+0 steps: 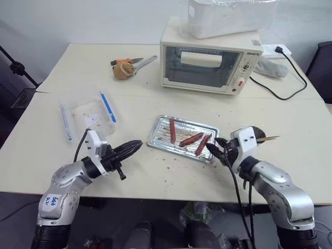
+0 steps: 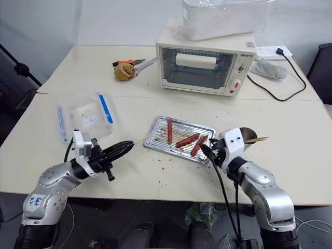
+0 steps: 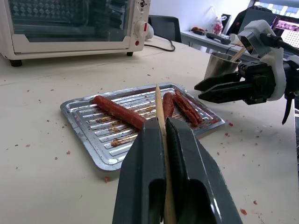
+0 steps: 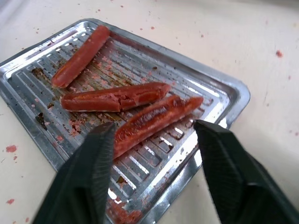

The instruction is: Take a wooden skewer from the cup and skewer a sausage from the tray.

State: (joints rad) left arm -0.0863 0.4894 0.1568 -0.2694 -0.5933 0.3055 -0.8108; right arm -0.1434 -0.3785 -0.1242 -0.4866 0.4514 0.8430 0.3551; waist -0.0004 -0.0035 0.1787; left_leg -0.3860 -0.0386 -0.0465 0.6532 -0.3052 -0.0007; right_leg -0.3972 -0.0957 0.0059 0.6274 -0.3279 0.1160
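The split sausage lies slanted across my right gripper's open fingers, so that gripper should line up and grab the sausage's near end (image 1: 198, 153) before skewering.
My left gripper (image 1: 138, 144) is shut on a wooden skewer (image 3: 159, 105), whose pale tip pokes out toward the left edge of the tray (image 1: 155, 144). Three reddish-brown sausages lie in the silver tray: one (image 1: 172, 129) on the left, one (image 1: 191, 139) in the middle, and a split one (image 4: 154, 119) at the right end. Open, my right gripper (image 4: 155, 126) has its two black fingers astride that split sausage, without touching it. The grey metal cup (image 3: 219, 65) stands behind my right wrist, with more skewers (image 1: 270, 138) sticking out of it.
A white toaster oven (image 1: 207, 65) stands at the back, its black cable (image 1: 280, 91) trailing to the right. A clear plastic box with blue clips (image 1: 91, 115) lies left of the tray. Scissors (image 1: 140, 62) and a brown lump (image 1: 123, 71) sit far back left. Red crumbs dot the table.
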